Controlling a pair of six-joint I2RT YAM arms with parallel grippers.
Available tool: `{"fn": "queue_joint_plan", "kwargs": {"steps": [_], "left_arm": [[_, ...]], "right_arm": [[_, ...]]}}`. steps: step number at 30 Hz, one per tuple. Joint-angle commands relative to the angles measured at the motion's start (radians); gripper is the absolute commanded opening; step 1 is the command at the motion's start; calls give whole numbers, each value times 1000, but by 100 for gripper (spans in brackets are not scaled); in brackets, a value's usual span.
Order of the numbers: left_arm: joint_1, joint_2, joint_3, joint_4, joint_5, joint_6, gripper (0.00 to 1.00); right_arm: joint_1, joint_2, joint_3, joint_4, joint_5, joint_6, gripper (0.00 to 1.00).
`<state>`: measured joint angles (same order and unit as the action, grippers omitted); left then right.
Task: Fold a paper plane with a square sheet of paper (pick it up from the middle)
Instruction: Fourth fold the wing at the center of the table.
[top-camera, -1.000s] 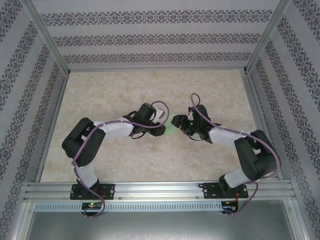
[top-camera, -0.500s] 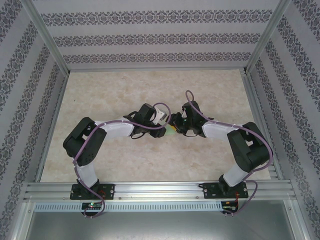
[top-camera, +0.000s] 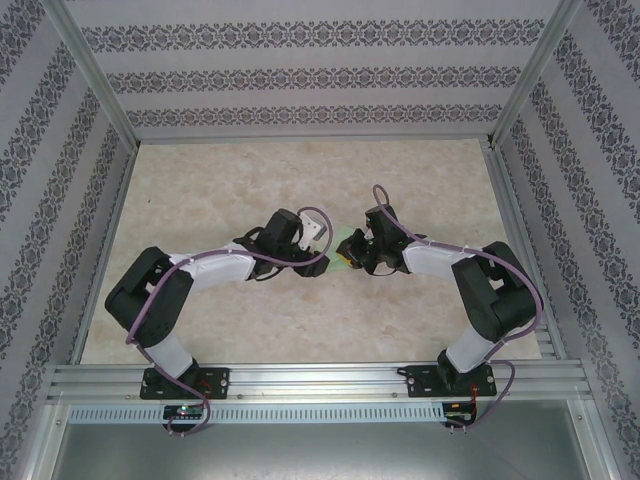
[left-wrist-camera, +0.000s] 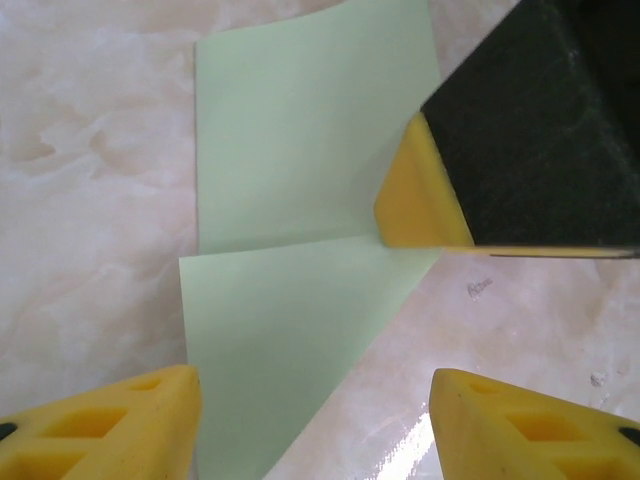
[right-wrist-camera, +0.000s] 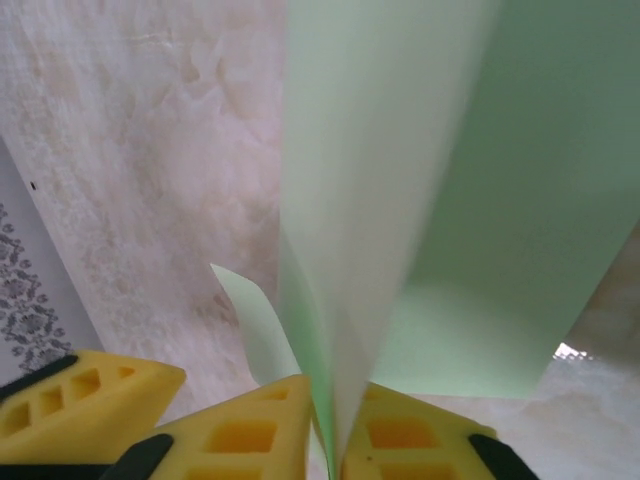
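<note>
I need to pinch that near end (left-wrist-camera: 240, 430) of the paper with my left gripper before my right gripper lets go, as my right gripper alone pinches the paper's raised fold and the paper's near corner lies loose.
The square sheet of paper (left-wrist-camera: 300, 150) is pale mint green, folded into overlapping flaps with a crease across its middle, and lies on the marble table. My right gripper (right-wrist-camera: 335, 445) is shut on a raised fold of the paper (right-wrist-camera: 520, 200), which stands up between its yellow fingers (right-wrist-camera: 240, 435). In the left wrist view, one right fingertip (left-wrist-camera: 415, 195) rests at the paper's right edge. My left gripper (left-wrist-camera: 315, 430) is open, its fingers either side of the paper's near corner without touching it. From above, both grippers (top-camera: 322, 243) (top-camera: 352, 252) meet at the paper (top-camera: 346, 239) mid-table.
The marble-patterned table (top-camera: 230, 180) is ringed by patterned walls (top-camera: 300, 70) and an aluminium frame (top-camera: 320, 380) along the near edge. Open tabletop lies behind and to both sides of the grippers.
The right gripper has closed on the paper's raised fold. The left gripper has opened and drawn back to the left, rising slightly.
</note>
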<state>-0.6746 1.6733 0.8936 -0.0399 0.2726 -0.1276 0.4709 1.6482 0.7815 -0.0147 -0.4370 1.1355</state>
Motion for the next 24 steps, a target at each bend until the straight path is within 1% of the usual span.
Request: {"fn": "queue_joint_plan", "kwargs": {"steps": [1,4,7,11,15,18,24], "left_arm": [[3,-30,-32,43,52,76,63],[3,-47,-73,86,42,128,63],[-3,-43,-95,127,49,184,59],[-17,-25,-124,218,4,240,54],[-23,3,-119,263,-49,269,46],[-31,22,-120,299,-66,292,42],[-45,70,-108,322,-91,331,40]], "right_arm": [[-19,-34,-5,19,1,48,9],[-29,-49,-7,13,-1,73,6],[-38,-62,-9,15,-13,95,4],[-38,-72,-3,9,-22,111,4],[-40,-71,1,9,-38,129,4],[-40,-70,4,13,-50,143,5],[-43,-69,13,10,-62,161,7]]}}
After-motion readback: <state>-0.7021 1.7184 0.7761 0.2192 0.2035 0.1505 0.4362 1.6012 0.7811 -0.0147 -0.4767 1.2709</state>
